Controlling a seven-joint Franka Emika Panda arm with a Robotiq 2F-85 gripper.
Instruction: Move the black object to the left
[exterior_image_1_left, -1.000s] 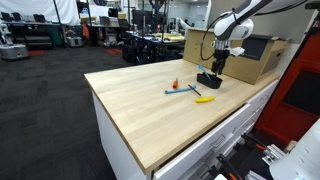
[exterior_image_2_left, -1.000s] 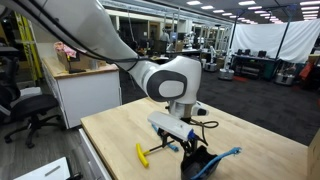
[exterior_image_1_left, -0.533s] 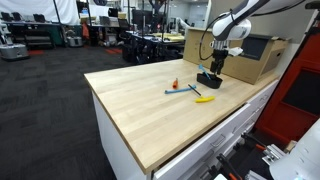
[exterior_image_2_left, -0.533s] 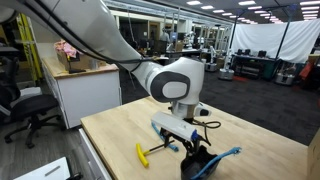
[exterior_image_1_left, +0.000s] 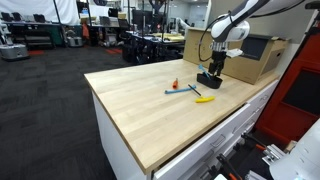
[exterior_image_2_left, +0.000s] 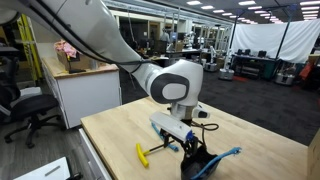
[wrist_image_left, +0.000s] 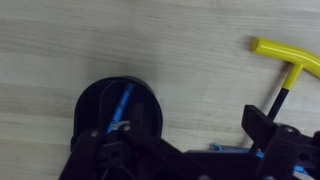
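Observation:
The robot's gripper will next move to the black holder's rim (exterior_image_1_left: 207, 79) (wrist_image_left: 159, 120) on the side facing the yellow T-handled tool and close there.
The black object (wrist_image_left: 112, 112) is a low round black holder with a blue bit in it. It sits on the wooden table at the left of the wrist view. It also shows in both exterior views (exterior_image_1_left: 208, 80) (exterior_image_2_left: 203, 166). My gripper (wrist_image_left: 195, 138) hangs just above it, open. One finger is over the holder's edge, the other over the yellow tool's dark shaft, with wood and part of a blue tool between them. The gripper also shows in both exterior views (exterior_image_1_left: 213, 68) (exterior_image_2_left: 190, 150).
A yellow T-handled tool (wrist_image_left: 288, 58) lies partly under the gripper; it also shows in both exterior views (exterior_image_1_left: 204, 99) (exterior_image_2_left: 143, 153). A thin blue tool (exterior_image_1_left: 182, 91) and a small orange item (exterior_image_1_left: 174, 83) lie nearby. A cardboard box (exterior_image_1_left: 258, 55) stands behind the arm. The table edge (exterior_image_1_left: 125, 135) is far off.

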